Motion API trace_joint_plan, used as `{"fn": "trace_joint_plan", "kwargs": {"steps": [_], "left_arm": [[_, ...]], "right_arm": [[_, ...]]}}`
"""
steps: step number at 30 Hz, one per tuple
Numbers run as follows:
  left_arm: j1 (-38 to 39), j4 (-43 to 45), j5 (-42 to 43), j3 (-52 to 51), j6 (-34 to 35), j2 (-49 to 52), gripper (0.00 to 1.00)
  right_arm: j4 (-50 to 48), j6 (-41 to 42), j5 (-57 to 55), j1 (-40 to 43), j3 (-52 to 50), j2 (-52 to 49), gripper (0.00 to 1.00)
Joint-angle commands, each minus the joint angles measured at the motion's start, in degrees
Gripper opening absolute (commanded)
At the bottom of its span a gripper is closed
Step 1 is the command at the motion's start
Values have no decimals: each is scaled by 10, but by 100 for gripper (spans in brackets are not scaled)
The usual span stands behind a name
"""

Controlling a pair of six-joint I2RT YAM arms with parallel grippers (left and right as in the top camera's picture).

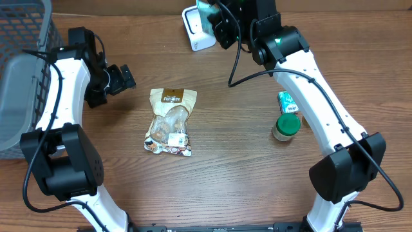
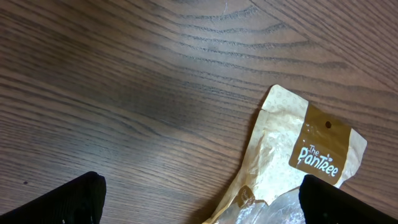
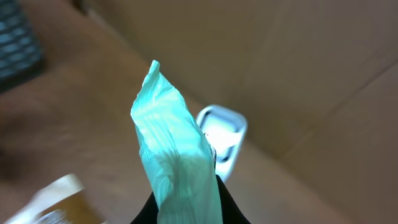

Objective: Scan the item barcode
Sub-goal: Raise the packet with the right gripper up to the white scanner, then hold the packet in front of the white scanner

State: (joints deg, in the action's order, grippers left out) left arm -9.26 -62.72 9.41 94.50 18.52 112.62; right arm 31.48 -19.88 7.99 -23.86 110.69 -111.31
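Observation:
My right gripper has the teal packet. I should set it down between the snack bag and the green-lidded jar [image 1: 249, 122], close to the jar.
My right gripper [image 1: 215, 22] is shut on a teal packet [image 3: 177, 162], which stands up out of the jaws in the right wrist view. It is held close to the white barcode scanner [image 1: 195, 31] at the table's back edge; the scanner [image 3: 222, 132] shows just behind the packet. My left gripper [image 1: 121, 78] hovers open over the wood at the left, holding nothing. Its black fingers [image 2: 68, 202] stand wide apart, the right one over the edge of a tan PanTree snack bag [image 2: 305, 162]. That bag [image 1: 171, 121] lies flat mid-table.
A grey plastic basket [image 1: 19, 71] fills the far left edge. A small green-and-white packet [image 1: 288, 101] and a jar with a green lid [image 1: 286, 125] sit beside the right arm. A cardboard wall runs behind the scanner.

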Motion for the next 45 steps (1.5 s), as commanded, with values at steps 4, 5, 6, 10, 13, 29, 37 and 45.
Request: {"fn": "trace_joint_plan", "kwargs": {"steps": [4,5,6,10,13,29,37,45], "left_arm": [[-5,0,7,4,12,-4,100],[-5,0,7,4,12,-4,100],[-5,0,6,4,12,-4,99],[-5,0,6,4,12,-4,99],[-5,0,6,4,12,-4,99],[-5,0,7,4,12,-4,99],[-5,0,7,4,12,-4,99],[-5,0,7,4,12,-4,100]], "right_arm": [[-114,-99,-76,-16,10,-43,4],[-134,-108,-78,-16,10,-53,4],[-159,-119,-85,-16,10,-66,4],[-261,-125,-142,-17,10,-119,4],[-339,-168,-144,-17,10,-165,4],[-553,-227,-144,-19,10,-329,4],[-539,-226,-144,-27,10,-337,4],[-481,-218,-143,-40,10,-337,4]]}}
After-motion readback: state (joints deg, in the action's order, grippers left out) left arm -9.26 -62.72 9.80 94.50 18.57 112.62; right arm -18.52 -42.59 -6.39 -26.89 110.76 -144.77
